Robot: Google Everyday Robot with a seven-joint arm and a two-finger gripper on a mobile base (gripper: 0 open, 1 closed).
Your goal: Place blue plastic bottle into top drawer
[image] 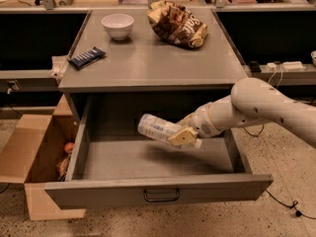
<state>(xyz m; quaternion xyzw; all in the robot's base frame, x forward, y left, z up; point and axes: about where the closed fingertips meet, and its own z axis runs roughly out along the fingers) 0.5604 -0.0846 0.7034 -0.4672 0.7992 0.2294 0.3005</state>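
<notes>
Next, my gripper releases the plastic bottle, now held above the open drawer's floor, on the drawer's bottom, around the middle (172, 136) between the drawer's sides.
The plastic bottle (157, 127), clear with a pale label, lies roughly level in my gripper (183, 135). The gripper is shut on the bottle's right end and holds it above the floor of the open top drawer (153, 162), near the drawer's middle. The drawer is pulled far out, with a black wire handle (161, 195) on its grey front panel. My white arm (261, 107) reaches in from the right, over the drawer's right wall.
On the cabinet top (148, 58) stand a white bowl (117, 24), a brown snack bag (177, 24) and a dark blue snack bar (87, 57). An open cardboard box (34, 157) with an orange fruit (69, 147) sits on the floor left of the drawer.
</notes>
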